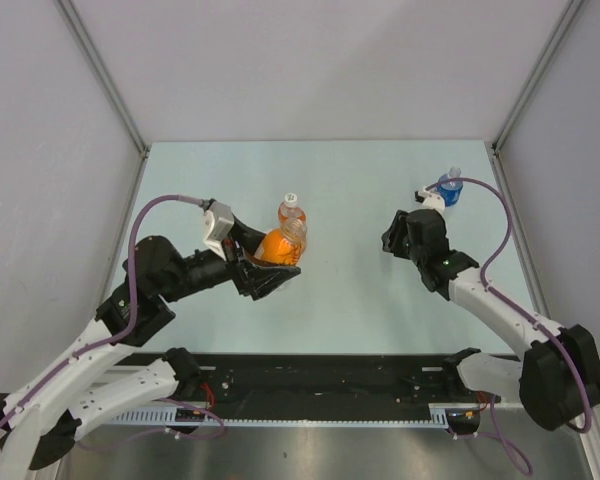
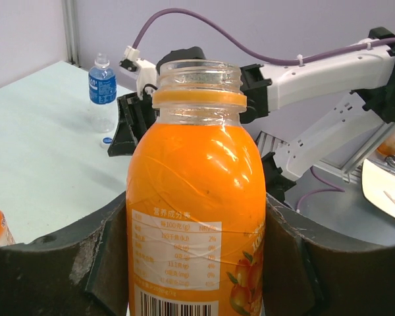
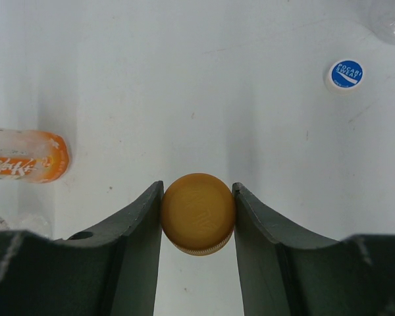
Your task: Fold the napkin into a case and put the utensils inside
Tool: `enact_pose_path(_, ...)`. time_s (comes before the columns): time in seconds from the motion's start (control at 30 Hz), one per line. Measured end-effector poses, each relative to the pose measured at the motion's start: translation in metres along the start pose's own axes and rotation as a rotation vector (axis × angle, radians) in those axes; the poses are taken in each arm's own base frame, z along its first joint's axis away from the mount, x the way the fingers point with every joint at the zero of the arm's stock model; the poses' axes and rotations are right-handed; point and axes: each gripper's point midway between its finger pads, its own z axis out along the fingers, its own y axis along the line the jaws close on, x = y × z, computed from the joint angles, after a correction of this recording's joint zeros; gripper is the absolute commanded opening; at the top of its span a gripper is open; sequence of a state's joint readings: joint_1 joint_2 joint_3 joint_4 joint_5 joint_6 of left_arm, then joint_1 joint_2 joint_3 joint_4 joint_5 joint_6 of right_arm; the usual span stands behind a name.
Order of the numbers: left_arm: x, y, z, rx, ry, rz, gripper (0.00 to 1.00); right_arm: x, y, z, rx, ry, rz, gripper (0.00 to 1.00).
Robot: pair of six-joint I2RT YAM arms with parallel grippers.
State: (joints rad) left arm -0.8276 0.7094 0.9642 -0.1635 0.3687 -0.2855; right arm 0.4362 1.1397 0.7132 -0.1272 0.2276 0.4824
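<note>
Next, I let go of the orange bottle cap with my right gripper on the bare table [image 1: 377, 246] [image 3: 237, 128] near the loose blue cap.
No napkin and no utensils show in any view. My left gripper [image 1: 270, 268] is shut on an orange juice bottle [image 2: 197, 197] with its neck open and no cap on; it holds the bottle left of the table's middle [image 1: 280, 245]. My right gripper [image 1: 398, 238] is shut on an orange bottle cap [image 3: 197, 212], pinched between both fingers [image 3: 135, 230] well above the table surface at the right.
A small clear bottle with an orange label [image 1: 292, 210] stands just behind the held bottle and shows in the right wrist view [image 3: 26, 163]. A blue-labelled bottle [image 1: 448, 188] stands at the back right, its blue cap [image 3: 347, 74] loose on the table.
</note>
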Motion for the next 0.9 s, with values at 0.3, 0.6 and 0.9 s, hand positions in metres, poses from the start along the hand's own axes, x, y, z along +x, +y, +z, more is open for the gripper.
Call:
enact_pose_path(0.3,0.003,0.005,-0.002,-0.031,0.007,-0.007,0.0,0.033,-0.014,0.045,0.052,0.092,0.009,0.0)
enact_pose_path(0.6,0.016,0.012,-0.005,-0.061,0.023,-0.015,0.0,0.07,-0.037,0.081,0.122,0.173,0.002,0.0)
enact_pose_path(0.9,0.02,0.015,-0.005,-0.071,0.029,-0.018,0.0,0.066,-0.043,0.103,0.173,0.137,-0.005,0.0)
